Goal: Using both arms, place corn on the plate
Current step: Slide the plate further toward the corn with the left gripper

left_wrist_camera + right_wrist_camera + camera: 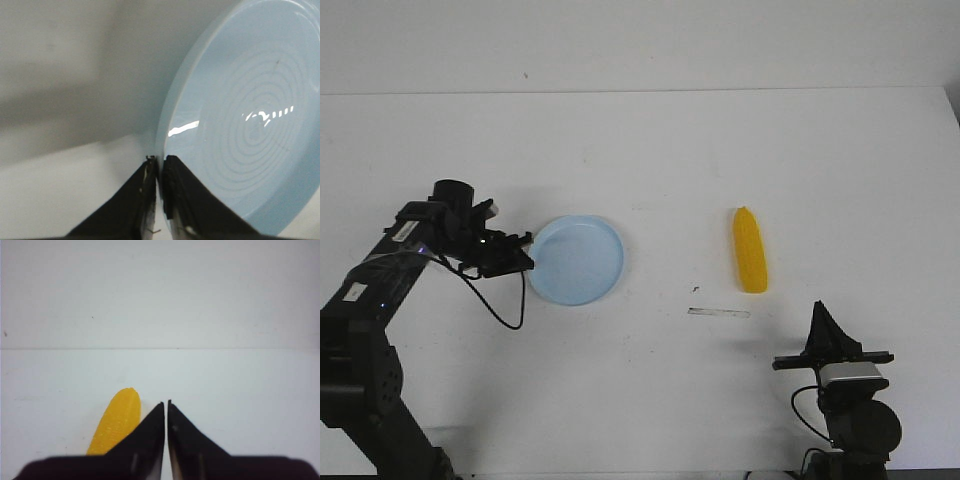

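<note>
Next, the left gripper releases the pale blue plate on the white table (629, 273) just short of the small dark speck.
The pale blue plate (577, 259) lies left of the table's middle. My left gripper (523, 254) is shut on the plate's left rim; in the left wrist view the rim (172, 105) runs down into the closed jaws of the left gripper (160, 161), one finger inside the plate and one outside. The yellow corn (750, 249) lies lengthwise on the table to the right, well apart from the plate. My right gripper (820, 310) rests near the front edge, below and right of the corn, shut on nothing. The right wrist view shows the corn (116, 424) beside the closed right gripper (166, 402).
A thin pale strip (718, 313) and a small dark speck (695, 288) lie on the white table between plate and corn. The table's back edge meets a plain wall (640, 40).
</note>
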`<state>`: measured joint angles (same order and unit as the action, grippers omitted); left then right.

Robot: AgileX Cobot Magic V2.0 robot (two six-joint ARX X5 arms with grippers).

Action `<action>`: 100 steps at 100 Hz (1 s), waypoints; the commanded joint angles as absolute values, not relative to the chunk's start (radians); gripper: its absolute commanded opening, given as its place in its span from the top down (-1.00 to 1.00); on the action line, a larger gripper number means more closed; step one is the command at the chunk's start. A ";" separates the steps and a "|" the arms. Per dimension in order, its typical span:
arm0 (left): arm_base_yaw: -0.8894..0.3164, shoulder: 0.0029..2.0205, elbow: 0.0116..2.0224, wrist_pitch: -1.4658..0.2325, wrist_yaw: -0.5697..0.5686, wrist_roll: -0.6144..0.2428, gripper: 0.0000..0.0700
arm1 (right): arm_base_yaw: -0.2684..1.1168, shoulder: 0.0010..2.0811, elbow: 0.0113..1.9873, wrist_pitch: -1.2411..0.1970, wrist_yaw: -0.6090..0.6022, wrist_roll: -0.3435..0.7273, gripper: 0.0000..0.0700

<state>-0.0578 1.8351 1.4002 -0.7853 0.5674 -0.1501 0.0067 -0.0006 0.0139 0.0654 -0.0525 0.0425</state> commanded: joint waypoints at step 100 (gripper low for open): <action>-0.328 1.837 1.418 -0.683 0.437 -0.405 0.99 | 0.007 0.001 0.013 0.078 -0.052 0.052 0.96</action>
